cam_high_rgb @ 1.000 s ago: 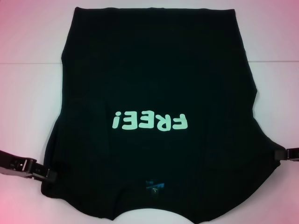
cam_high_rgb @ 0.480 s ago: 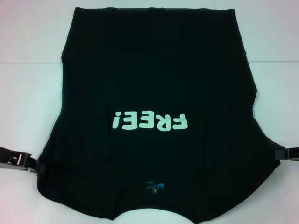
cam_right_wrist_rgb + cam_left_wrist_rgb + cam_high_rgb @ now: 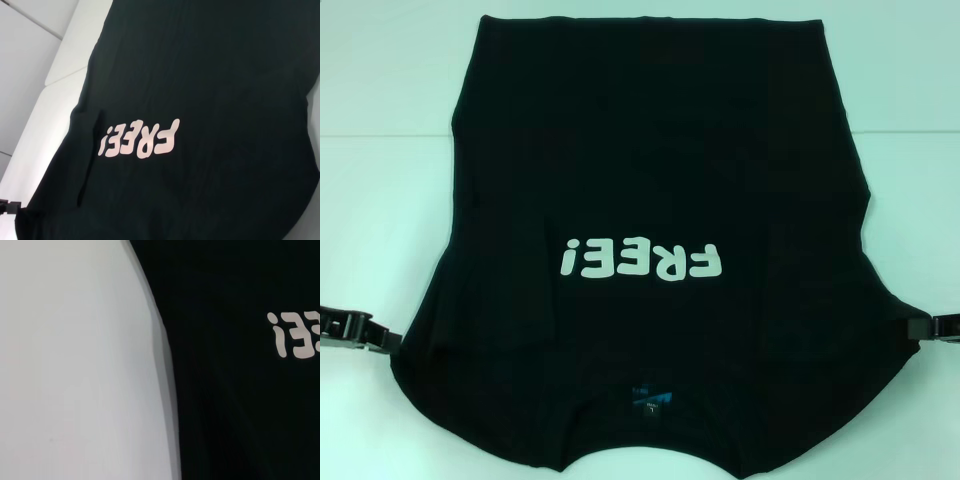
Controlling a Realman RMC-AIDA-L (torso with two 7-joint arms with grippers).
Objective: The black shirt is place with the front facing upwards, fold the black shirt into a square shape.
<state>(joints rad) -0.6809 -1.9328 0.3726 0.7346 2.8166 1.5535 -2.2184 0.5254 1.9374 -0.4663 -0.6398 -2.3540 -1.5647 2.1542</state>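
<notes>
The robot's left gripper only just meets the edge of the sleeve with its fingers, so it should open and take more cloth farther in before (image 3: 419, 367) it pulls the shirt.
The black shirt (image 3: 650, 150) lies spread flat on the white table (image 3: 380, 200), front up. Its white "FREE!" print (image 3: 640, 262) reads upside down, and its blue neck label (image 3: 650, 393) is near the front edge. My left gripper (image 3: 392, 343) is at the tip of the shirt's left sleeve and is shut on the cloth there. My right gripper (image 3: 918, 327) is at the right sleeve tip, where the cloth draws to a point between its fingers. The shirt also covers the right half of the left wrist view (image 3: 240, 405) and fills most of the right wrist view (image 3: 210, 75), where the left gripper (image 3: 9, 206) shows far off.
Bare white table shows to the left (image 3: 75, 365) and right (image 3: 920, 200) of the shirt. A seam in the table surface (image 3: 380, 135) runs across the far part. The shirt's hem (image 3: 650, 20) reaches the far edge of the view.
My left gripper has moved outward to the left and a little farther away, and the shirt's left sleeve edge has come out with it. The right gripper has not moved.
</notes>
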